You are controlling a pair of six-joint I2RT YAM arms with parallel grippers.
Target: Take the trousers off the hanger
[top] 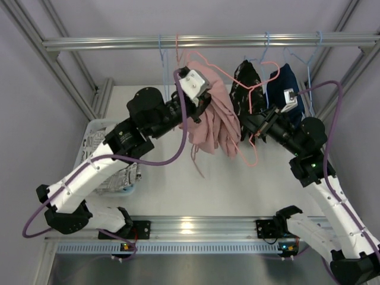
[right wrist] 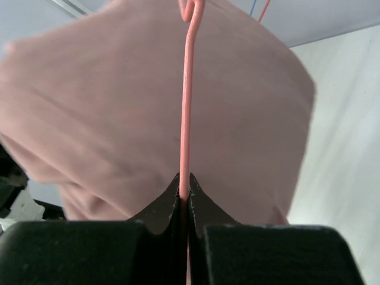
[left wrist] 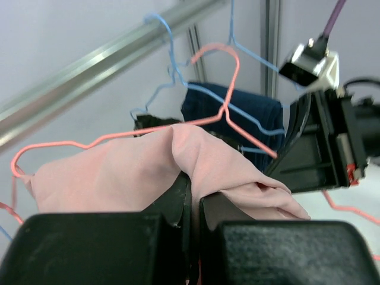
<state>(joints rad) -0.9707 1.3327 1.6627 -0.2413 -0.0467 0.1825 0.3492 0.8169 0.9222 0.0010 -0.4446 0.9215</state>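
My left gripper is holding the pink trousers. It will let them go on the black-patterned white cloth in the basket (top: 105,145).
The dusty pink trousers (top: 215,122) hang bunched over a pink wire hanger (left wrist: 233,83) below the rail. My left gripper (top: 200,107) is shut on a fold of this pink cloth (left wrist: 196,160) near its top. My right gripper (top: 253,127) is shut on the hanger's thin pink wire (right wrist: 186,107), just right of the trousers. In the right wrist view the pink cloth (right wrist: 119,101) fills the space behind the wire. In the left wrist view the right gripper (left wrist: 279,163) sits close beside the pink cloth.
A dark patterned garment (top: 244,89) and a navy one (top: 284,89) hang on blue hangers from the metal rail (top: 119,43) to the right. A basket (top: 95,127) at the left holds white cloth with a black pattern (top: 119,175). Frame posts flank both sides.
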